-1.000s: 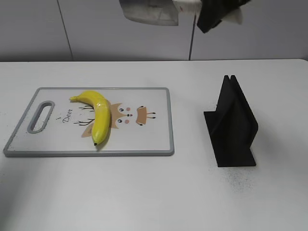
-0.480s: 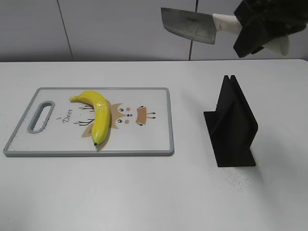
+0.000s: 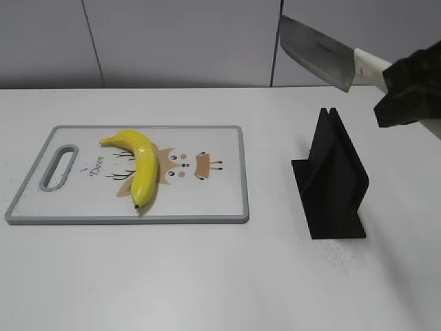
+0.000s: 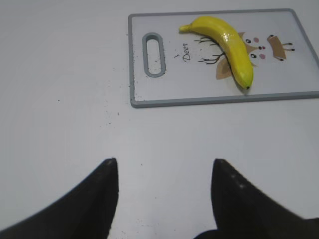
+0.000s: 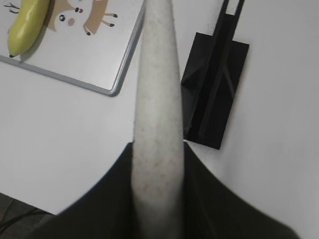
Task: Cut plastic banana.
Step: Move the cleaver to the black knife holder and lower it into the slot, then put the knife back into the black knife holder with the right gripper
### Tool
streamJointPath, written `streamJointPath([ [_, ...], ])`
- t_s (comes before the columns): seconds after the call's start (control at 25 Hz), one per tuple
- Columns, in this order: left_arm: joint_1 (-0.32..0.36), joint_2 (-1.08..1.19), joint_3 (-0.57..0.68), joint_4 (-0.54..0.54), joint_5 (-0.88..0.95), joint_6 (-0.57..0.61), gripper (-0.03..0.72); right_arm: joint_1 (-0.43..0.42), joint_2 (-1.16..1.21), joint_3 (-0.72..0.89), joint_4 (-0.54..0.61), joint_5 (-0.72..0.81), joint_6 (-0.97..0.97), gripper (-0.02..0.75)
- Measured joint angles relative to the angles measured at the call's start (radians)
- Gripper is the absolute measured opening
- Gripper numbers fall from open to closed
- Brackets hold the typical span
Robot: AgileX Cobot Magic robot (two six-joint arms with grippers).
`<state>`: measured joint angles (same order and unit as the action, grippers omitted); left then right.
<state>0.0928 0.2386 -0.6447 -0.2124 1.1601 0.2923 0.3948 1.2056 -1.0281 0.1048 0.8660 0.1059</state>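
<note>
My right gripper is to let go of the knife between the upright plates of the black knife stand [image 3: 357, 164] [image 5: 207, 85], with the knife's handle facing the front.
The plastic banana [image 3: 140, 165] lies whole on the white cutting board [image 3: 220, 189], dark tip toward the front; it also shows in the left wrist view [image 4: 227, 42] and the right wrist view [image 5: 26, 26]. My right gripper [image 3: 408, 89] is shut on the white handle [image 5: 157, 114] of a knife [image 3: 318, 52], held in the air above the black knife stand [image 3: 334, 181], blade pointing up-left. My left gripper [image 4: 163, 167] is open and empty over bare table, well short of the board; it is out of the exterior view.
The black knife stand [image 5: 214, 94] stands right of the board. The board has a grey rim and a handle slot [image 3: 60, 165] at its left end. A grey wall runs behind the white table.
My right gripper has carried the knife to the right and downward, from above the board's far edge to above the knife stand. The banana has not moved.
</note>
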Motion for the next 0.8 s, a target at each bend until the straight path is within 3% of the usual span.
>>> streamJointPath([
  [0.24,0.000,-0.226,0.065,0.002,0.049,-0.004,0.581,0.000,-0.100,0.137,-0.047,-0.066,0.107,0.167],
  [0.8,0.000,-0.244,0.169,0.022,-0.061,-0.079,0.555,0.000,-0.128,0.334,-0.087,-0.221,0.252,0.167],
])
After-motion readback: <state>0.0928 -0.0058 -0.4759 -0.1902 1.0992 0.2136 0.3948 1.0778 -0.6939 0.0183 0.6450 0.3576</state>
